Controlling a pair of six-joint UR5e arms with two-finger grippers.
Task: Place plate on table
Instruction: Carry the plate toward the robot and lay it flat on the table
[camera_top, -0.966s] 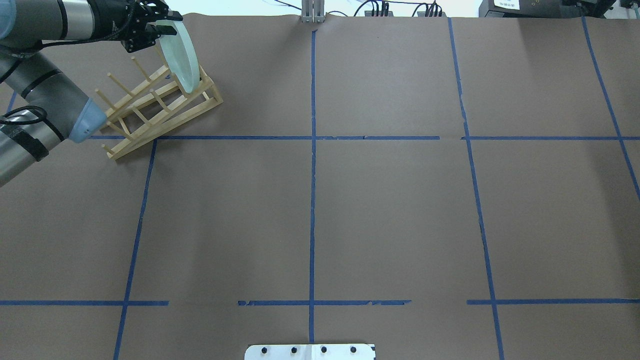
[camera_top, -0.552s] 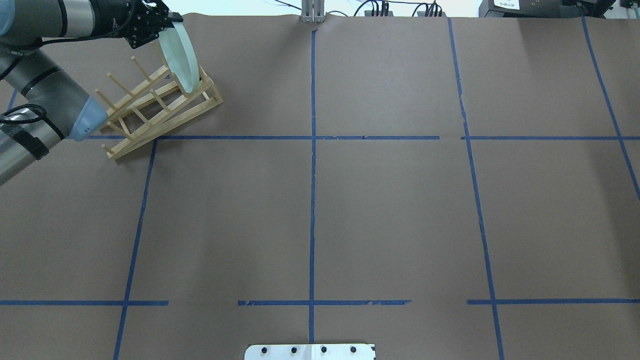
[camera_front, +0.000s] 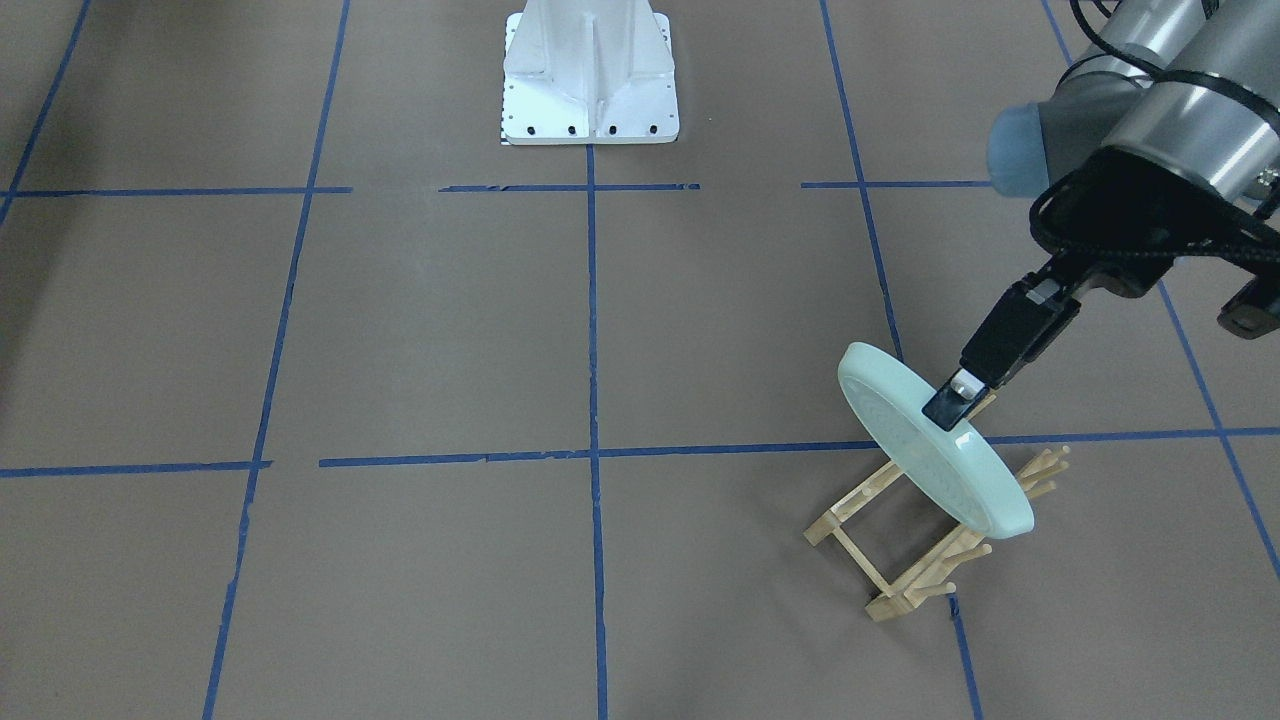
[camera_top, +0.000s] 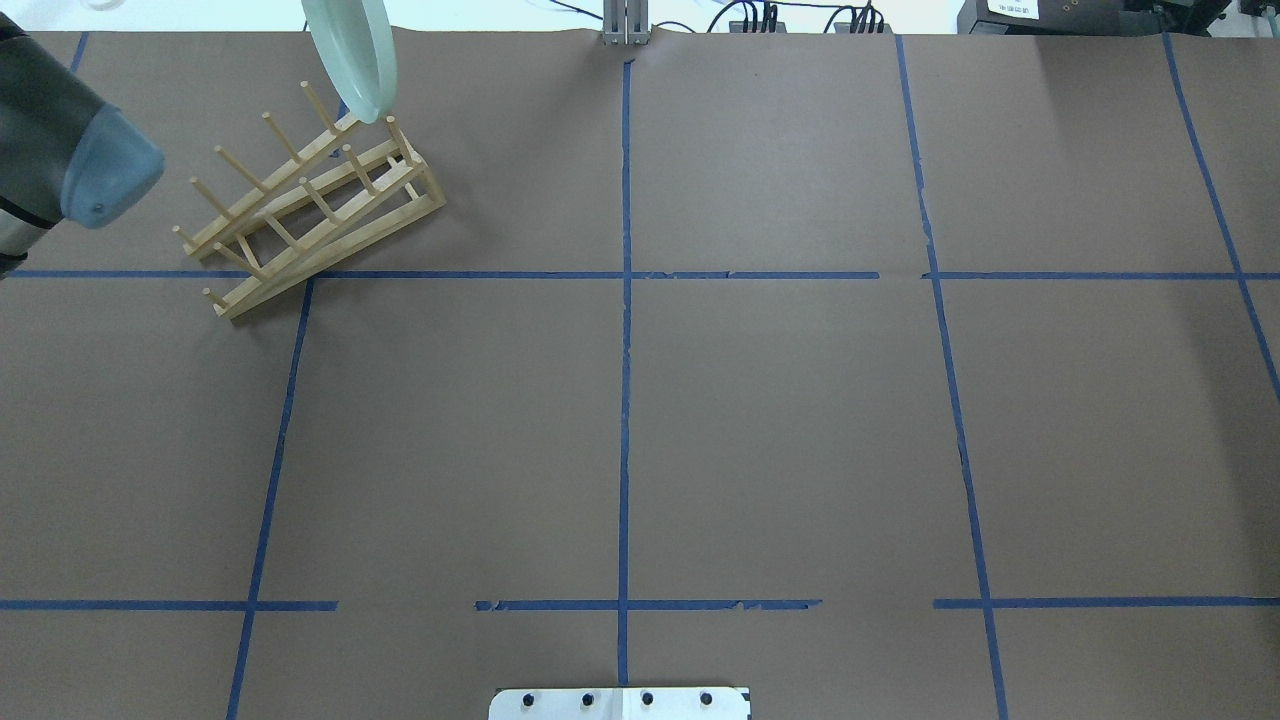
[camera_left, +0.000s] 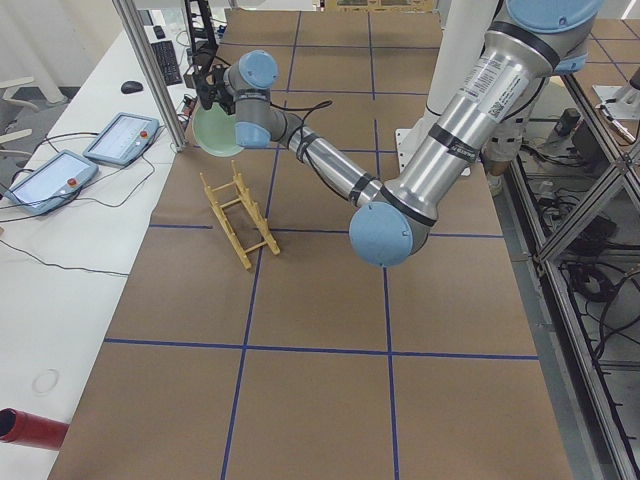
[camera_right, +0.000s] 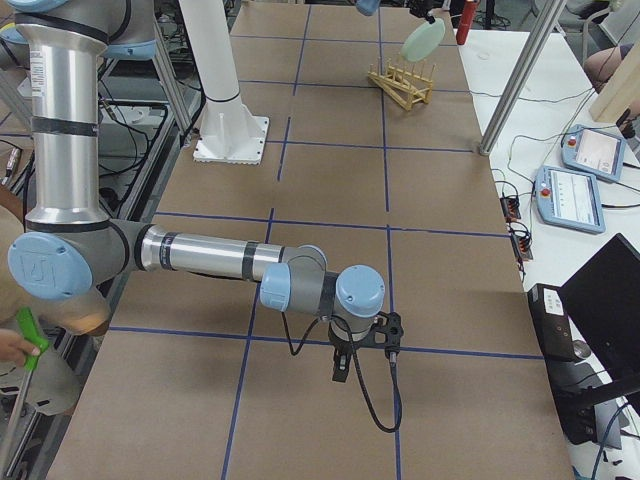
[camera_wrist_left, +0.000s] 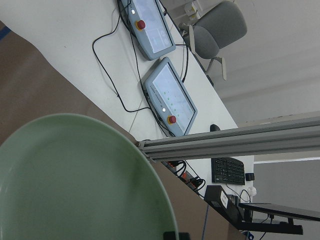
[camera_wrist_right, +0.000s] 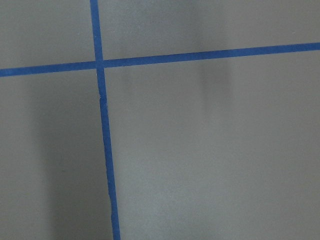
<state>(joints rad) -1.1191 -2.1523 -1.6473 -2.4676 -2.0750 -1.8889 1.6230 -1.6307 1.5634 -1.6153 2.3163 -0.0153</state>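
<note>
My left gripper has the plate. It will set the plate down and let go on the brown table (camera_front: 745, 272) between the white robot base and the wooden rack.
The pale mint-green plate (camera_front: 925, 455) hangs tilted on edge just above the far end of the wooden peg rack (camera_front: 915, 545). My left gripper (camera_front: 955, 412) is shut on the plate's upper rim. In the overhead view the plate (camera_top: 352, 55) sits at the top edge, above the rack (camera_top: 310, 200), and the gripper is out of frame. The left wrist view shows the plate's face (camera_wrist_left: 75, 180). The brown table (camera_top: 780, 420) lies below. My right gripper (camera_right: 345, 362) hovers high over the table far from the rack; I cannot tell if it is open or shut.
The white robot base (camera_front: 590, 75) stands at the table's near middle edge. Two teach pendants (camera_left: 120, 138) and cables lie on the white bench beyond the table's far edge. An aluminium post (camera_left: 150, 75) rises close to the plate.
The left gripper has lifted the plate up out of the rack's far slot. The plate and wrist have moved toward the top edge of the overhead view. The rack has stayed put.
</note>
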